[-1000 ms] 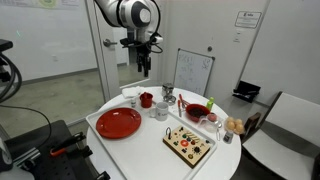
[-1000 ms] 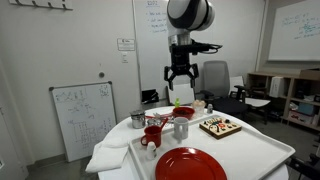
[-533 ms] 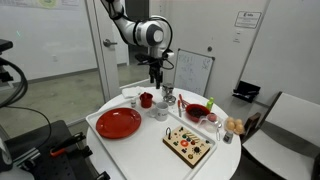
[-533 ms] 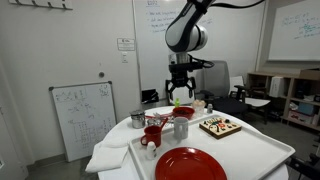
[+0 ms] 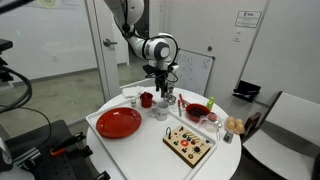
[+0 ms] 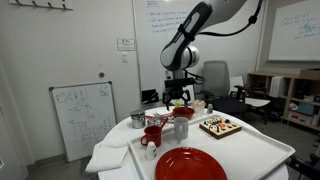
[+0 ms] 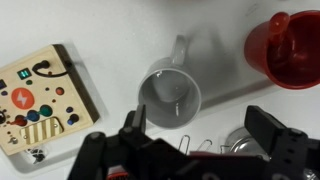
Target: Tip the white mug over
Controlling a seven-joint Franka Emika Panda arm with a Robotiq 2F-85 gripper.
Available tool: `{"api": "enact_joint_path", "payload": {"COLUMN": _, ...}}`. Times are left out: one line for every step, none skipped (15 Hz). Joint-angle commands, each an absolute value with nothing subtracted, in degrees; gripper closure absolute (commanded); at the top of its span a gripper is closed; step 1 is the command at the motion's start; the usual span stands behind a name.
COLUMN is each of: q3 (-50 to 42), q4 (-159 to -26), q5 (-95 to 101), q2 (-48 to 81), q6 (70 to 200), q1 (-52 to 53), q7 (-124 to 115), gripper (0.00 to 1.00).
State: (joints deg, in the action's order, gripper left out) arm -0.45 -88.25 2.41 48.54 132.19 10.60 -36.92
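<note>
The gripper should next move to the white mug's rim (image 5: 157, 108) (image 7: 197, 107) on the side that faces the red mug and close there.
The white mug (image 7: 170, 92) stands upright on the white table, seen from above in the wrist view, with its handle pointing away. It also shows in both exterior views (image 5: 160, 110) (image 6: 181, 128). My gripper (image 7: 205, 135) is open and empty, and it hangs above the table with both fingers higher than the mug. In both exterior views the gripper (image 5: 161, 88) (image 6: 179, 97) is a short way above the group of cups.
A red mug (image 7: 290, 50) (image 5: 146, 99) stands beside the white mug. A shiny metal cup (image 7: 240, 148) lies under the gripper. A wooden board with coloured buttons (image 7: 40, 100) (image 5: 189, 144), a red plate (image 5: 118, 123) and a red bowl (image 5: 197, 112) share the round table.
The arm has come down from well above the table to just over the cups. The gripper stays open. Nothing on the table has moved.
</note>
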Motion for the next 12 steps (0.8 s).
{"api": "enact_joint_path", "payload": {"q3": -1.6, "q4": -86.6, "q5": 0.9, "q2": 50.1, "q6": 131.2, "q1": 11.6, "q7": -36.2, "gripper": 0.0}}
{"api": "enact_joint_path", "payload": {"q3": -1.6, "q4": -85.2, "q5": 0.8, "q2": 51.2, "q6": 130.3, "q1": 11.5, "q7": -36.2, "gripper": 0.0}}
{"api": "enact_joint_path", "payload": {"q3": -1.6, "q4": -84.3, "q5": 0.7, "q2": 51.9, "q6": 129.8, "q1": 11.5, "q7": -36.2, "gripper": 0.0}}
{"api": "enact_joint_path", "payload": {"q3": -1.6, "q4": -83.7, "q5": 0.7, "q2": 52.3, "q6": 129.5, "q1": 11.5, "q7": -36.2, "gripper": 0.0}}
{"api": "enact_joint_path", "payload": {"q3": -1.6, "q4": -83.3, "q5": 0.7, "q2": 52.4, "q6": 129.2, "q1": 11.5, "q7": -36.2, "gripper": 0.0}}
{"api": "enact_joint_path", "payload": {"q3": -2.0, "q4": -83.6, "q5": 0.8, "q2": 52.4, "q6": 130.2, "q1": 11.7, "q7": -37.0, "gripper": 0.0}}
{"api": "enact_joint_path", "payload": {"q3": -2.7, "q4": -83.1, "q5": 1.4, "q2": 53.1, "q6": 130.2, "q1": 12.2, "q7": -37.7, "gripper": 0.0}}
{"api": "enact_joint_path", "payload": {"q3": -3.4, "q4": -82.3, "q5": 2.2, "q2": 54.2, "q6": 131.0, "q1": 12.7, "q7": -37.9, "gripper": 0.0}}
{"api": "enact_joint_path", "payload": {"q3": -3.8, "q4": -81.8, "q5": 2.4, "q2": 54.9, "q6": 131.5, "q1": 13.0, "q7": -37.9, "gripper": 0.0}}
{"api": "enact_joint_path", "payload": {"q3": -4.1, "q4": -81.0, "q5": 2.4, "q2": 56.0, "q6": 131.7, "q1": 13.1, "q7": -37.7, "gripper": 0.0}}
{"api": "enact_joint_path", "payload": {"q3": -4.2, "q4": -80.5, "q5": 2.2, "q2": 56.7, "q6": 131.8, "q1": 13.2, "q7": -37.6, "gripper": 0.0}}
{"api": "enact_joint_path", "payload": {"q3": -4.3, "q4": -79.9, "q5": 2.0, "q2": 57.6, "q6": 131.9, "q1": 13.3, "q7": -37.4, "gripper": 0.0}}
